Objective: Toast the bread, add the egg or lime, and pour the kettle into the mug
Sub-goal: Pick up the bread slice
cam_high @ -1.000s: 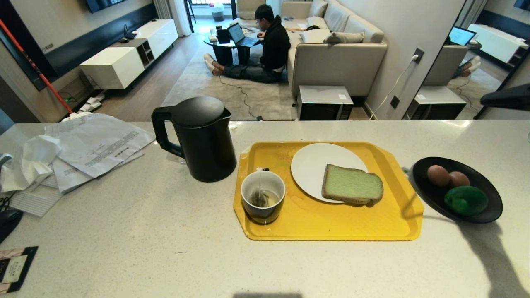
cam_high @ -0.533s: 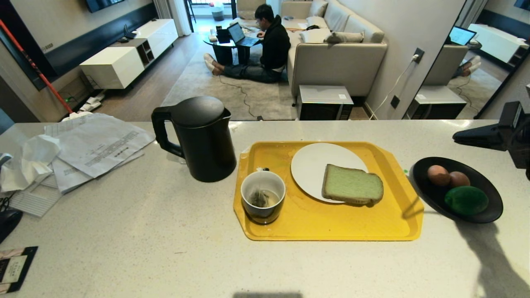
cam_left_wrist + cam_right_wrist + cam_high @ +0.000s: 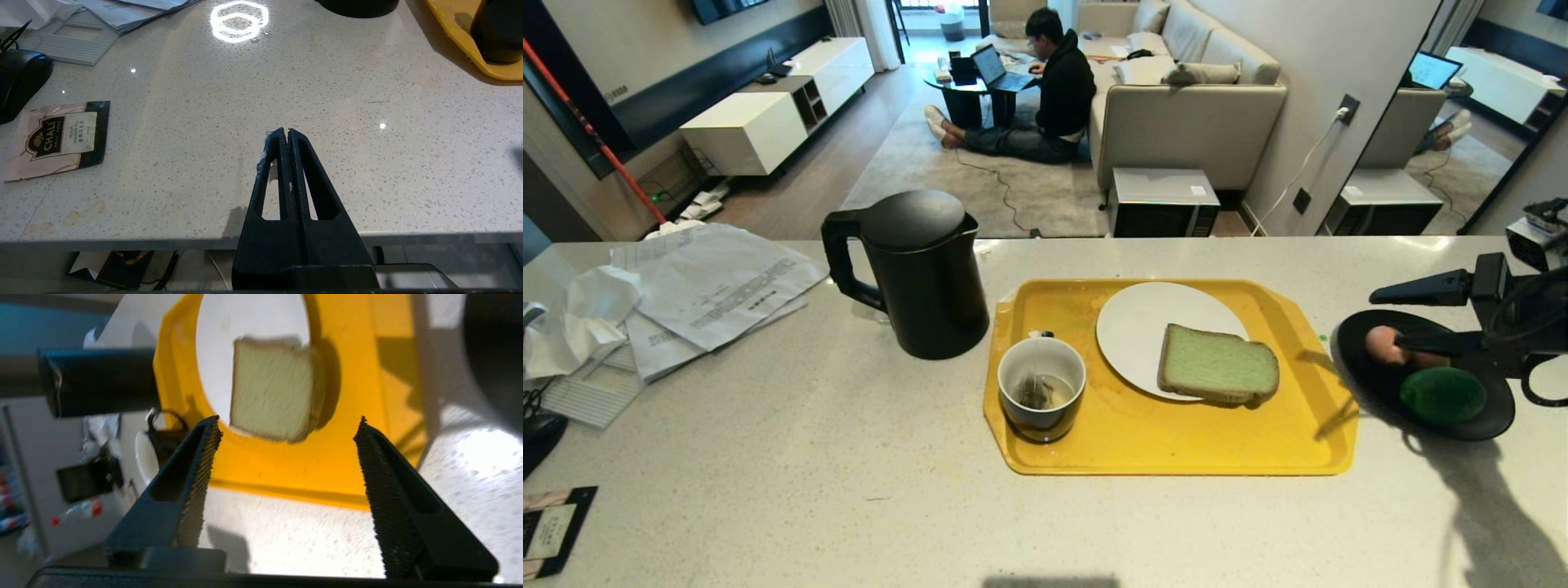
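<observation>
The bread needs to be lifted for toasting, so my right gripper needs to close on the middle of the bread's edge point(image 3: 1270, 368) point(image 3: 314, 389) that faces the black bowl.
The pale green bread point(image 3: 1217, 363) lies on a white plate point(image 3: 1135, 322) on the yellow tray point(image 3: 1176, 445). The mug point(image 3: 1041, 388) with a tea bag stands on the tray's left end, and the black kettle point(image 3: 919, 273) stands left of the tray. In a black bowl point(image 3: 1462, 425) at the right lie two eggs point(image 3: 1380, 343) and the lime point(image 3: 1441, 394). My right gripper point(image 3: 1384, 317) hangs open well above the counter, one finger crossing the eggs in the head view. Seen from the right wrist, the right gripper point(image 3: 288, 419) points at the bread point(image 3: 273, 388). My left gripper point(image 3: 286, 130) is shut at the counter's front edge.
Loose papers point(image 3: 711, 282) and tissues lie on the counter's left, with a computer mouse point(image 3: 20, 75) and a tea packet point(image 3: 57, 136) nearer the front. A person sits on the floor far behind the counter. The counter's front edge runs under the left gripper.
My right gripper has come in from the right edge, dropped toward the black bowl and opened its fingers. Nothing on the counter has moved.
</observation>
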Available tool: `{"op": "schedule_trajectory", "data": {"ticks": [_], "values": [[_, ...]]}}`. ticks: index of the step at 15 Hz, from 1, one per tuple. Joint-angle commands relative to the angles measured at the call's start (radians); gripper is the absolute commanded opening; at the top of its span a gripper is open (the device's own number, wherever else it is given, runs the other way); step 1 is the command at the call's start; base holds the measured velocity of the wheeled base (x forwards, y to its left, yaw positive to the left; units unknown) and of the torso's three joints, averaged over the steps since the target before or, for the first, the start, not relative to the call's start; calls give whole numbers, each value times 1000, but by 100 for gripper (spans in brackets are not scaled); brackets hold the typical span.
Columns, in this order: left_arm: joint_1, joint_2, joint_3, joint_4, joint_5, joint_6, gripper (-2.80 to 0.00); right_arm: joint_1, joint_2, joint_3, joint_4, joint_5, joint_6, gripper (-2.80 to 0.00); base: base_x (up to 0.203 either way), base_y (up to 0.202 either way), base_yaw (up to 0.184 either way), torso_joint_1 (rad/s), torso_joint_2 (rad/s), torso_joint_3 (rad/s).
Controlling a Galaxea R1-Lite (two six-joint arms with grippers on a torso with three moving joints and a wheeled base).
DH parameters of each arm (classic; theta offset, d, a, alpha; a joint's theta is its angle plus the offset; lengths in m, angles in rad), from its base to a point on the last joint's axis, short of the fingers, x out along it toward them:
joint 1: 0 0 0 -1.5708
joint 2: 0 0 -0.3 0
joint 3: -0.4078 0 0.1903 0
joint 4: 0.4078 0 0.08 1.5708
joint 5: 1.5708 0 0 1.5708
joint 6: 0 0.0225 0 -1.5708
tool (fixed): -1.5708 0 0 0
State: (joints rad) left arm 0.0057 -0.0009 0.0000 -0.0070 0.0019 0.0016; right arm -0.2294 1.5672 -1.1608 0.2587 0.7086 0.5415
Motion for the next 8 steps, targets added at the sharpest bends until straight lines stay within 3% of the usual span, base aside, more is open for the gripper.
{"op": "schedule_trajectory", "data": {"ticks": [1, 8], "values": [[0, -1, 0, 0, 1, 0, -280, 1, 43, 38, -11, 60, -1, 0, 0, 0, 0, 0, 0, 0], [0, 1, 0, -1, 0, 0, -280, 50, 178, 28, -76, 75, -44, 0, 0, 0, 0, 0, 0, 0]]}}
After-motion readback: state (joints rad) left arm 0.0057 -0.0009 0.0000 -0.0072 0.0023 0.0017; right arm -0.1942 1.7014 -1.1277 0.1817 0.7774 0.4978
